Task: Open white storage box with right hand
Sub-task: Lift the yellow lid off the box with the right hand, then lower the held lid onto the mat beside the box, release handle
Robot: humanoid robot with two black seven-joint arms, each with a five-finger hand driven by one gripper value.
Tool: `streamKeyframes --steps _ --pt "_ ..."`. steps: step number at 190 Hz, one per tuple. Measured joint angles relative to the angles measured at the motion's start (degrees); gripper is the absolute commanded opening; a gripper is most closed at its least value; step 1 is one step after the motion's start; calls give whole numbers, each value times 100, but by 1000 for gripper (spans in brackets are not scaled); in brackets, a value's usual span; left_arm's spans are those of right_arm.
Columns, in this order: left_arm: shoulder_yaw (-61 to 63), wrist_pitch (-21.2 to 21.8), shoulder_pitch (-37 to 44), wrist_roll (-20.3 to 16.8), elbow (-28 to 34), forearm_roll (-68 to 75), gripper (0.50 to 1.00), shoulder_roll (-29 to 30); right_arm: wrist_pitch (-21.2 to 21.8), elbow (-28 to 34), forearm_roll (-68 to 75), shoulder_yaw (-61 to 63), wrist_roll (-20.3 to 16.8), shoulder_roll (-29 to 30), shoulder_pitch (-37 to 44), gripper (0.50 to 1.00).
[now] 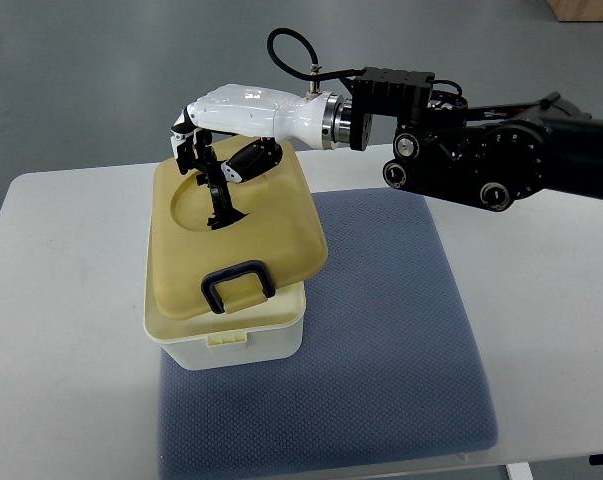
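My right gripper will release the pale yellow lid on the bare blue-grey mat [407, 282] beside the white storage box.
The white storage box [243, 345] stands on the left part of a blue-grey mat. Its pale yellow lid [281, 235] has a black handle [237, 285] at the near edge. The lid is held tilted above the box and overhangs its right side. My right hand [219, 168], white with black fingers, reaches in from the right over the far part of the lid. Its fingers [221, 200] curl down into the oval recess in the lid, with the thumb [251, 160] beside them, gripping the lid there. The lid's far edge is hidden under the hand. The left arm is out of view.
The blue-grey mat [391, 330] lies on a white table [61, 300]. The table's far edge runs just behind the box and its near edge is at the bottom of the picture. The black right forearm [481, 150] spans the far right above the table.
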Motion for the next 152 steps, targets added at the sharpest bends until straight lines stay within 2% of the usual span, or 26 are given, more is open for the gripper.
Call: streamKeyframes --steps 40,88,122,152 --pt "0 0 0 0 -7 0 1000 0 54 665 20 0 5 -919 394 500" --pt "3 0 0 0 -18 0 1000 0 416 1283 -58 -36 113 -2214 446 500" --pt "2 0 1 0 -15 0 1000 0 475 1354 -490 -121 159 -2910 91 500" --pt "2 0 1 0 -11 0 1000 0 438 1297 -1104 -149 297 -3237 -512 500"
